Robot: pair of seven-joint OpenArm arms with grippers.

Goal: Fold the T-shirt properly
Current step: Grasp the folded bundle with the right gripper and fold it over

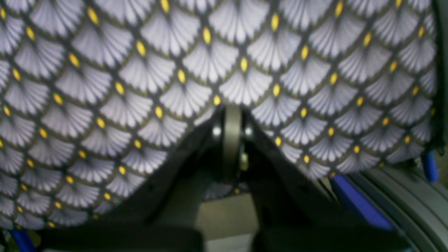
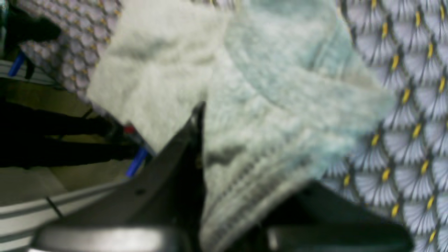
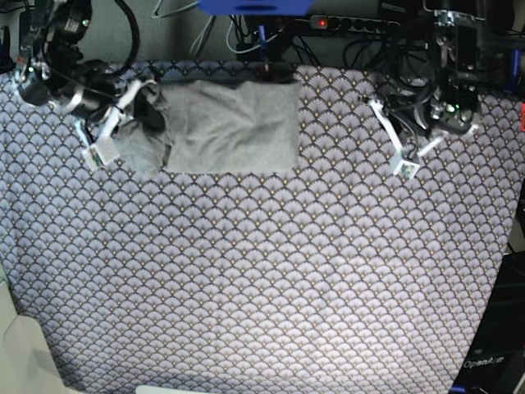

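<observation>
Next, my right gripper releases the held edge of the T-shirt, which lies partly folded on the tablecloth, on the shirt's opposite end (image 3: 287,136) (image 2: 116,45), the one toward my left gripper.
The light grey T-shirt (image 3: 225,127) lies partly folded on the purple fan-patterned tablecloth (image 3: 262,271) at the far middle-left of the base view. My right gripper (image 3: 105,144) is at the shirt's left edge. In the right wrist view, grey T-shirt fabric (image 2: 266,105) runs down between the right gripper's (image 2: 252,154) dark fingers, which are shut on it. My left gripper (image 3: 404,167) hovers over bare cloth well to the right of the shirt. In the left wrist view, the left gripper (image 1: 231,113) is shut with nothing in it, and tablecloth (image 1: 140,87) shows, with the table's edge, blue clamps and floor.
The table's far edge runs just behind the shirt, with cables and a power strip (image 3: 361,23) beyond it. Blue clamps (image 1: 357,203) hold the cloth at the table rim. The cloth's right edge (image 3: 504,271) drops off near my left arm.
</observation>
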